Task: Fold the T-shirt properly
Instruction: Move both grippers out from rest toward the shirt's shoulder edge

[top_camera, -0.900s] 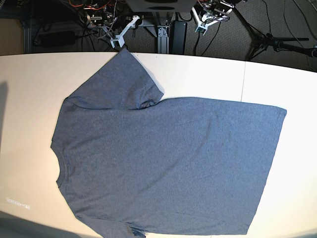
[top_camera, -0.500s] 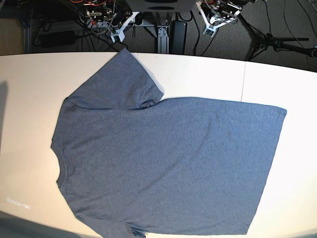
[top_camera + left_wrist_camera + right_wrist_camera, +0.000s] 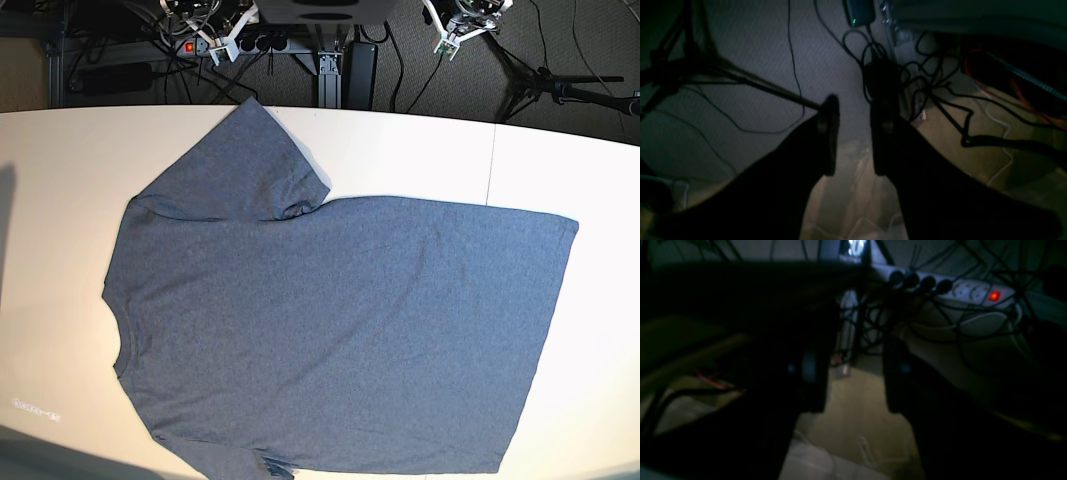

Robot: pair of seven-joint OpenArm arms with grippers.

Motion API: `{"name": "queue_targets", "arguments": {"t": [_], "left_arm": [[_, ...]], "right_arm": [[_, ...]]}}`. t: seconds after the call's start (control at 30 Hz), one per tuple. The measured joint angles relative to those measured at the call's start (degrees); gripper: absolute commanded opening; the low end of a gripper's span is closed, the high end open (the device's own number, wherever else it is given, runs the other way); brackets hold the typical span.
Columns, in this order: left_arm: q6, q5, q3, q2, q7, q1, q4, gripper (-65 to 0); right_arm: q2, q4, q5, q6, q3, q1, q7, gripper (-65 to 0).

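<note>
Next, my right gripper grips the T-shirt at the middle of the near sleeve's collar-side edge (image 3: 195,147), between the T-shirt's shoulder and the sleeve's outer corner.
The T-shirt (image 3: 330,330), heathered slate-blue with its plain side up, lies flat on the white table (image 3: 60,200). Its collar is at the left, its hem at the right, and one sleeve (image 3: 240,165) reaches toward the far edge. Both arms hang behind the table, away from the cloth. My right gripper (image 3: 222,45) (image 3: 855,356) is at the top left and my left gripper (image 3: 446,42) (image 3: 855,106) at the top right. Each wrist view shows two dark fingers apart with nothing between them, over the floor.
Behind the far table edge are cables, a power strip (image 3: 960,290) with a red light and the robot's stand (image 3: 330,60). A tripod (image 3: 560,85) stands at the back right. A seam (image 3: 492,160) crosses the table on the right.
Both grippers have drawn back from the table's far edge toward the top of the base view. The T-shirt has not moved.
</note>
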Motion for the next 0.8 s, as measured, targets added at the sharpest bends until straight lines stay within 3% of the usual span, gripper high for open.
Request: {"name": "queue_targets", "arguments": {"t": [0.27, 0.8], "left_arm": [[-0.35, 0.07, -0.42, -4.9, -0.87, 9.81, 19.04, -45.4], [-0.76, 1.03, -9.77, -12.9, -0.55, 26.95, 53.27, -45.4]], "right_arm": [[3.52, 13.16, 0.02, 0.35, -5.25, -7.52, -0.37, -37.6], [14.64, 47.12, -0.17, 0.92, -5.44, -24.59, -1.86, -37.7]]}}
